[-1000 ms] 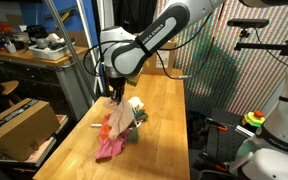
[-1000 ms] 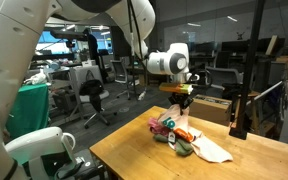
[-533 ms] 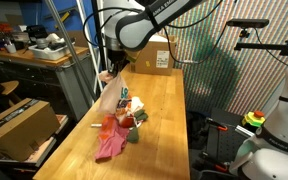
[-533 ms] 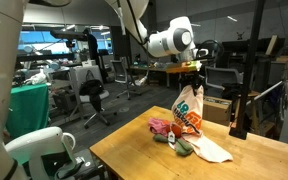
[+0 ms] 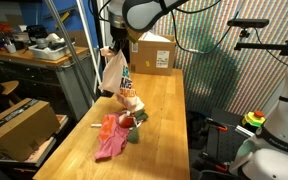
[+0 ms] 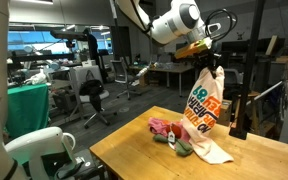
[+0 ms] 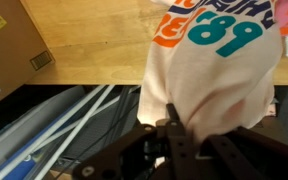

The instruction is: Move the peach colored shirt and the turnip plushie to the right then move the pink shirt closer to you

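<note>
My gripper will release the peach colored shirt on the wooden table (image 5: 158, 80), in front of the far cardboard box.
My gripper (image 5: 114, 48) is shut on the top of the peach colored shirt (image 5: 118, 78) and holds it high above the wooden table (image 5: 159, 125). The shirt (image 6: 206, 110) hangs down with orange and teal lettering, and its lower hem still rests on the table. In the wrist view the shirt (image 7: 219, 75) covers the middle and right of the frame below the closed jaws (image 7: 174, 125). The pink shirt (image 5: 110, 142) lies crumpled on the table (image 6: 134, 150). The turnip plushie (image 5: 132, 125) lies beside it, partly hidden; it also shows in an exterior view (image 6: 180, 145).
A cardboard box (image 5: 156, 52) stands at the far end of the table. Another box (image 5: 22, 125) sits on a lower shelf beside the table. Black stands (image 6: 246, 95) rise behind the table. The table's edge is close to the clothes.
My gripper has risen and moved toward the table's far end, lifting the peach shirt from a heap until it hangs nearly full length. The pink shirt has stayed put.
</note>
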`<state>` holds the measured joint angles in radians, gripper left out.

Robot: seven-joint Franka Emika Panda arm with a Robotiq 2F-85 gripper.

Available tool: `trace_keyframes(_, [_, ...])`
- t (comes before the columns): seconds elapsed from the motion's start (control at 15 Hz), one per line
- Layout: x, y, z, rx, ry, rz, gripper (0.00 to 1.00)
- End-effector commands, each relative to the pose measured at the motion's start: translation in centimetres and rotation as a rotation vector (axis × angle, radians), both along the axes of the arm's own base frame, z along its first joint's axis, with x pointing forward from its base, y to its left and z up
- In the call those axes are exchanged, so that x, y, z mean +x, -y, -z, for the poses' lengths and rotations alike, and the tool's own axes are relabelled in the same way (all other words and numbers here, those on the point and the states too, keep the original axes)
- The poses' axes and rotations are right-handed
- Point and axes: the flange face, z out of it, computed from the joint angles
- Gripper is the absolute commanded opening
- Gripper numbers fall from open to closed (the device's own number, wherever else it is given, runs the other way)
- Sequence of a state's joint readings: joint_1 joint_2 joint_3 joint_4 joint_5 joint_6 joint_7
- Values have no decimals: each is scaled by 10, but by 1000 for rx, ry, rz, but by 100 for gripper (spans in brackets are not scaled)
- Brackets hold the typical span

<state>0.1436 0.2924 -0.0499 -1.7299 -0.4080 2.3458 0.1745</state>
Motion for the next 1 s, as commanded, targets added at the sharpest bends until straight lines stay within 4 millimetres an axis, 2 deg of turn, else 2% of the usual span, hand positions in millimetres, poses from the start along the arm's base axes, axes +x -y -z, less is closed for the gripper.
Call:
trace_keyframes(0.0, [4,37,-18,-62,85,101,3])
trace_keyframes(0.27, [4,103,-19,-99,122,243,3])
trace_keyframes(0.6, [-3,201,-22,-72,168,448,3])
trace_keyframes(0.93, [-14,282,-8,-65,196,635,3])
